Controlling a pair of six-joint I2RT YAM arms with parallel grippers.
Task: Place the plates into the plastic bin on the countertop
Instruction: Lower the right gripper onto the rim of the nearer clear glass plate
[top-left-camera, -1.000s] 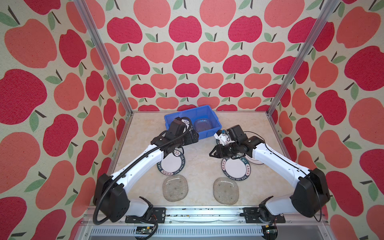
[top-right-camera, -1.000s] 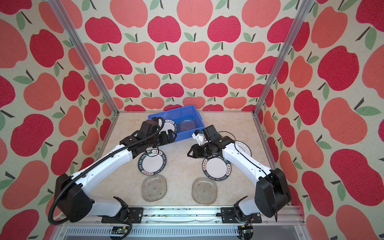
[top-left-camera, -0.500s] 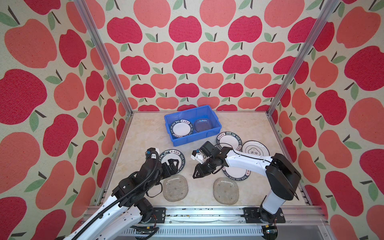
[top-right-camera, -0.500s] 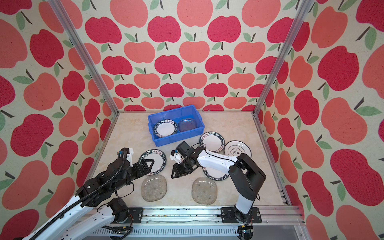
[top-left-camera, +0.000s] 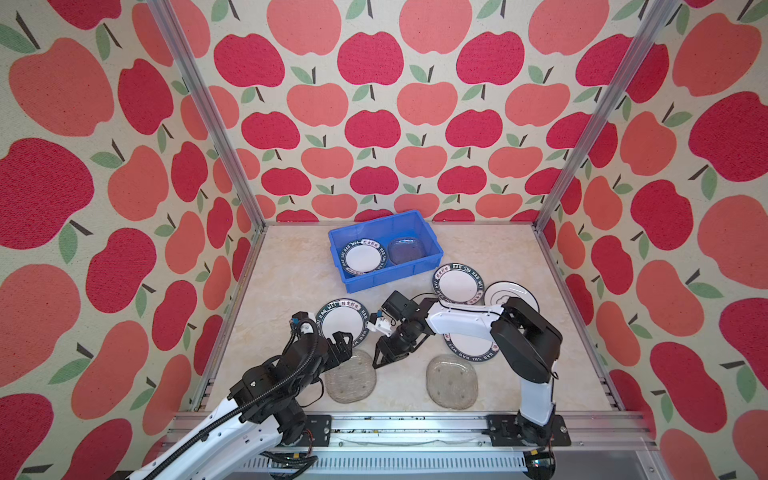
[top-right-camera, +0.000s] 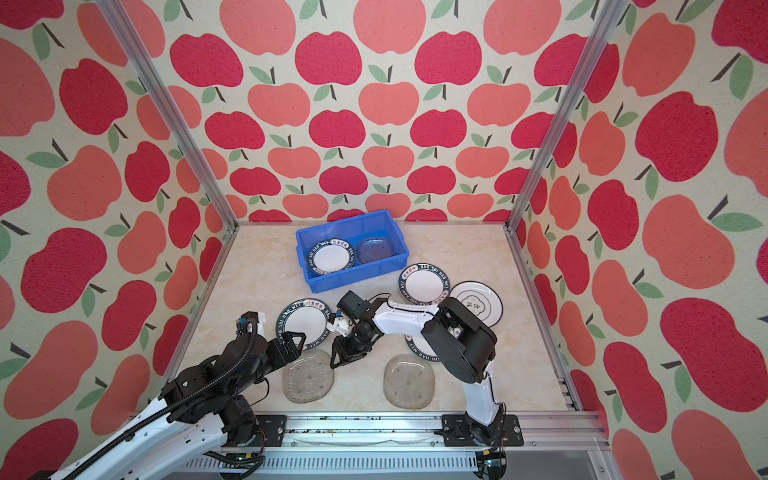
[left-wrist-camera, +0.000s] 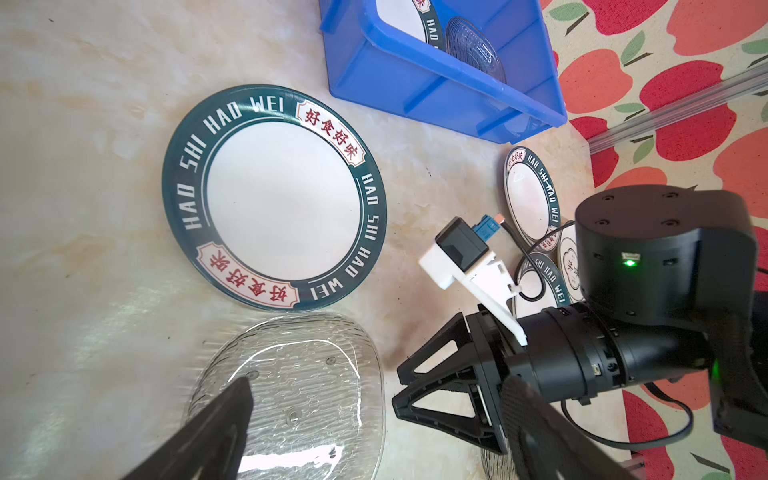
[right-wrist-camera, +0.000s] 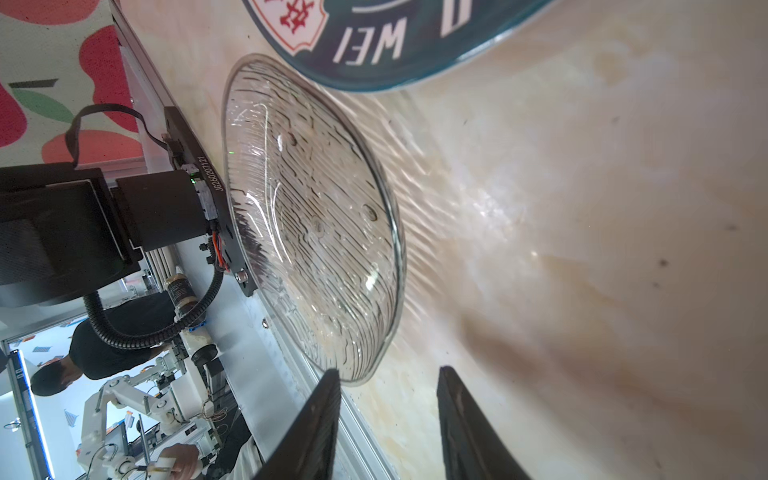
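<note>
My left gripper is going to take hold next of the outer edge (top-left-camera: 327, 376) (left-wrist-camera: 194, 392) of the glass plate beneath it, on the side opposite my right gripper.
The blue plastic bin (top-left-camera: 390, 279) stands at the back of the countertop (top-left-camera: 291, 274) and holds a green-rimmed plate (top-left-camera: 362, 257) and a clear glass plate (top-left-camera: 406, 250). A glass plate (top-left-camera: 350, 380) lies at the front left, just below another green-rimmed plate (top-left-camera: 343, 323). My left gripper (left-wrist-camera: 378, 388) is open over this glass plate (left-wrist-camera: 299, 386). My right gripper (right-wrist-camera: 388, 374) is open and empty at the plate's right edge (right-wrist-camera: 316, 216), fingertips low on the counter. It also shows in a top view (top-right-camera: 334, 360).
A second glass plate (top-left-camera: 452, 386) lies at the front right. A green-rimmed plate (top-left-camera: 471, 353) sits partly under the right arm. Another green-rimmed plate (top-left-camera: 458, 284) and a white emblem plate (top-left-camera: 505, 291) lie side by side near the bin's right. An aluminium rail (top-left-camera: 415, 428) borders the front.
Both grippers have left the bin for the front, and a green-rimmed plate now lies in the bin. The left gripper has since advanced over the left glass plate.
</note>
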